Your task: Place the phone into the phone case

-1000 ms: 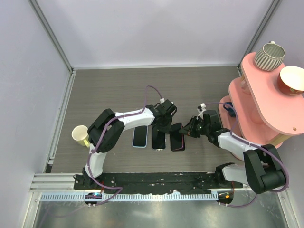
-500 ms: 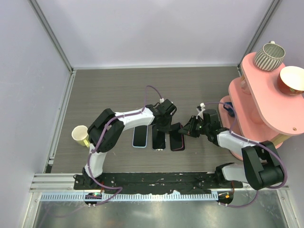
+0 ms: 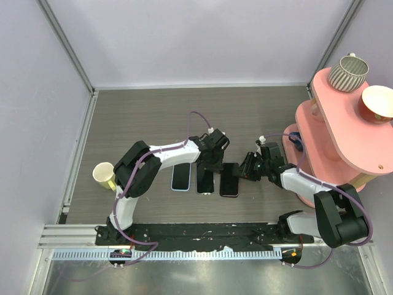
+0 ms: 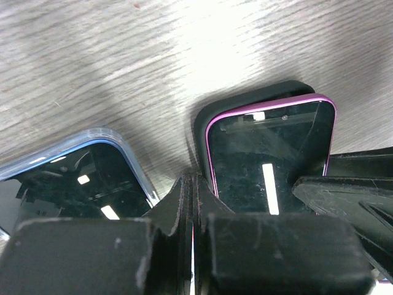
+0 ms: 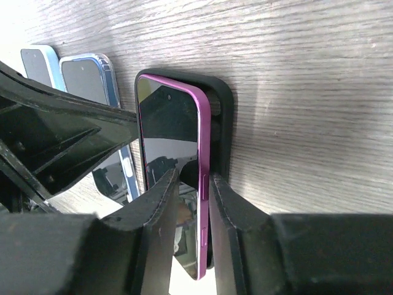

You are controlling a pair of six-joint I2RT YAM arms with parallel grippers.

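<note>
My right gripper is opening around only the phone's rim, the black shell's long edge outside its fingers; next I open further and clasp phone and shell together (image 5: pixel 212 157).
Three phones lie side by side. The right one has a dark screen and a pinkish-purple rim (image 3: pixel 229 181) (image 5: pixel 169 123) (image 4: pixel 270 147) and sits over a black shell (image 5: pixel 222 110). My right gripper (image 3: pixel 244 171) (image 5: pixel 193 178) is opening at its right long edge. My left gripper (image 3: pixel 215 165) (image 4: pixel 192 181) is shut and empty, its tip at that phone's left edge. The middle phone (image 3: pixel 205 179) (image 4: pixel 80 178) (image 5: pixel 89 77) is dark-screened with a clear, bluish rim. I cannot tell whether that is the phone in the phone case.
A light-blue phone (image 3: pixel 180 177) (image 5: pixel 37 64) lies leftmost. A yellow cup (image 3: pixel 103 175) stands at the left. A pink tiered stand (image 3: pixel 331 132) at the right carries a striped cup (image 3: pixel 347 72) and a bowl (image 3: pixel 377 103), close behind my right arm.
The pink-rimmed phone was tilted up on one edge; now it lies flatter over the black shell. My right gripper's tips have come slightly right and to the front. The left gripper has barely moved.
</note>
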